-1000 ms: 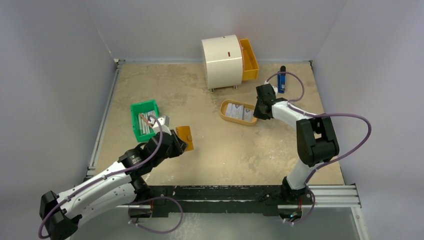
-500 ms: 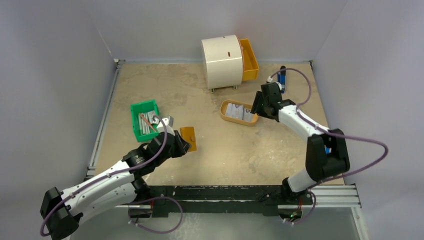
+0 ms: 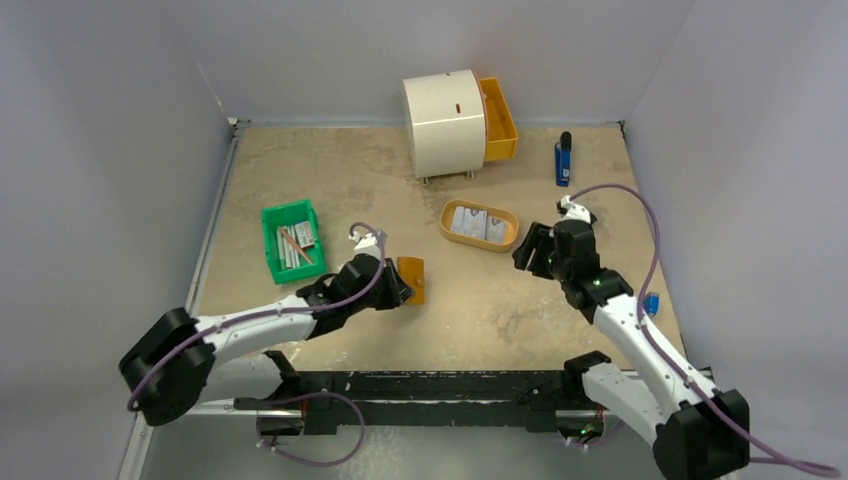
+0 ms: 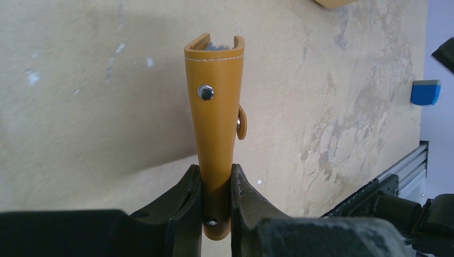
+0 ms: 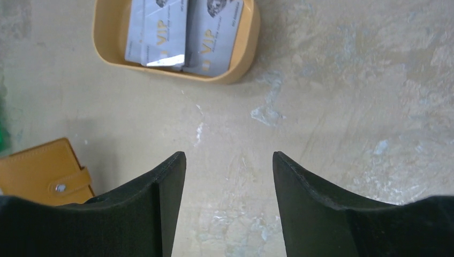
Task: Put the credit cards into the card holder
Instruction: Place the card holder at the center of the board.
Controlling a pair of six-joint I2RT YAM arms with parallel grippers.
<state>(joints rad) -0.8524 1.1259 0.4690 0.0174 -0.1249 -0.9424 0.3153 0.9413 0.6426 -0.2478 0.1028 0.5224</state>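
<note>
My left gripper has a spot on the bare table (image 3: 442, 282) in front of the oval tan tray to go to. It will release the card holder, now held off the table near the middle, there.
My left gripper (image 4: 216, 182) is shut on the tan leather card holder (image 4: 215, 123), which I hold off the table near the middle (image 3: 411, 279); its far end gapes, showing grey card edges inside. The holder also shows at the lower left of the right wrist view (image 5: 45, 171). At least three pale grey credit cards (image 5: 182, 29) marked VIP lie in an oval tan tray (image 3: 480, 225), some overlapping. My right gripper (image 5: 229, 160) is open and empty, hovering over bare table to the near right of the tray (image 3: 530, 250).
A green bin (image 3: 291, 240) with grey bars stands at the left. A white round drawer unit (image 3: 443, 120) with an open orange drawer (image 3: 498, 118) stands at the back. A blue and black object (image 3: 563, 160) lies at the back right, a small blue piece (image 3: 651, 303) by the right arm.
My right gripper has opened and drawn back from the tray toward the near right. My left arm has carried the card holder rightward toward the table's middle.
</note>
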